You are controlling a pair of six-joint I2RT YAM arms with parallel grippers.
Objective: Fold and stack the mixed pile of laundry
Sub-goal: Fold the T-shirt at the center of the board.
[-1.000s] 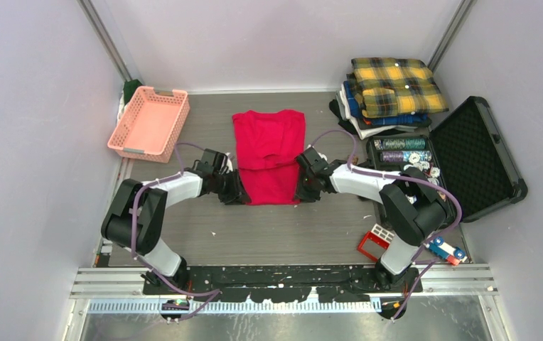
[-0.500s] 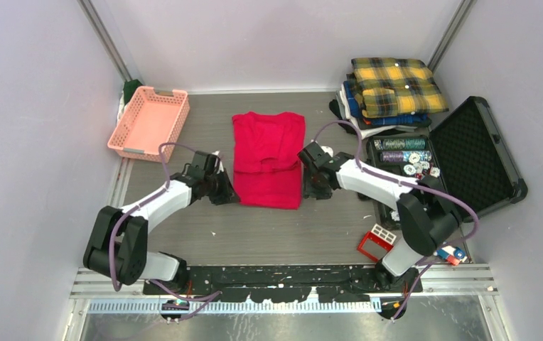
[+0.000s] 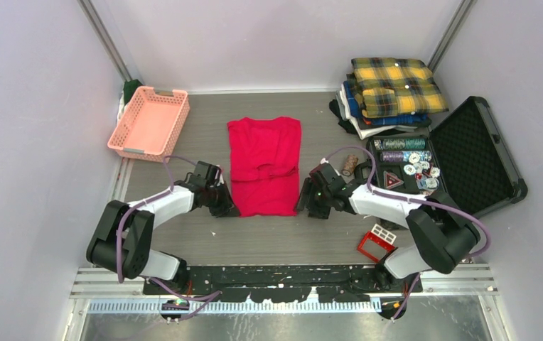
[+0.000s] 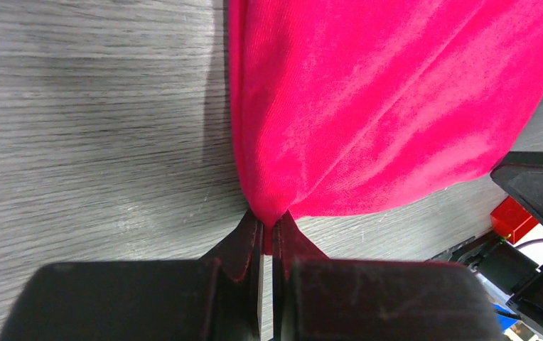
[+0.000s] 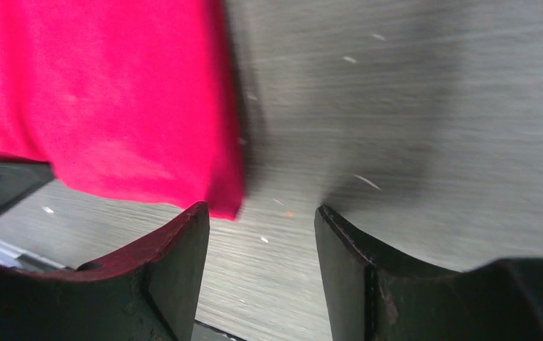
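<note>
My right gripper will move over and pinch that corner (image 3: pixel 293 212) before folding, because the red T-shirt's loose near corner is outside its open fingers.
The red T-shirt (image 3: pixel 264 167) lies folded lengthwise in the middle of the table. My left gripper (image 3: pixel 227 208) is shut on its near left corner, and in the left wrist view the red cloth (image 4: pixel 368 106) bunches into the closed fingertips (image 4: pixel 253 231). My right gripper (image 3: pixel 304 206) stands open beside the near right corner. In the right wrist view that corner of the shirt (image 5: pixel 105 99) lies just off the left finger (image 5: pixel 183 234), with bare table between the jaws. The yellow-and-black plaid shirt (image 3: pixel 396 85) sits folded on top of a stack at the back right.
A pink basket (image 3: pixel 149 122) stands at the back left with dark green cloth (image 3: pixel 131 89) behind it. Blue plaid clothes (image 3: pixel 386 119) lie under the yellow shirt. An open black case (image 3: pixel 476 156) with poker chips is at the right, and a small red frame (image 3: pixel 377 241) lies near the right arm's base.
Both grippers moved toward the near edge, dragging the red T-shirt nearer. The left gripper shut on its corner. The right gripper opened and let go of its corner.
</note>
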